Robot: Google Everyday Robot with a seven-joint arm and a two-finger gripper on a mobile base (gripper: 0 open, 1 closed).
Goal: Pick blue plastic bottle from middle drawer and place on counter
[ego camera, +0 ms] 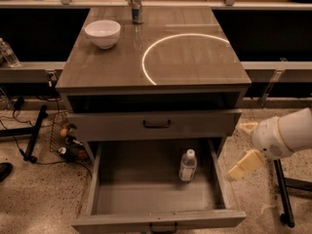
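Observation:
I will next move my gripper to the middle of the blue plastic bottle [188, 166], just under its white cap, and close it there.
The blue plastic bottle [187, 165] stands upright in the open middle drawer [95, 179], near its back right corner, white cap up. My gripper [243, 146] is at the right, outside the drawer's right wall, a little above the bottle's level. Its two cream fingers [243, 165] are spread apart and hold nothing. The counter [195, 57] with its white arc line is above the drawers.
A white bowl [103, 33] sits at the counter's back left and a silver can [137, 5] at its back middle. The shallower upper drawer front [156, 125] is closed. Cables and a wire basket [63, 135] lie on the floor to the left. A black stand [282, 194] is at the right.

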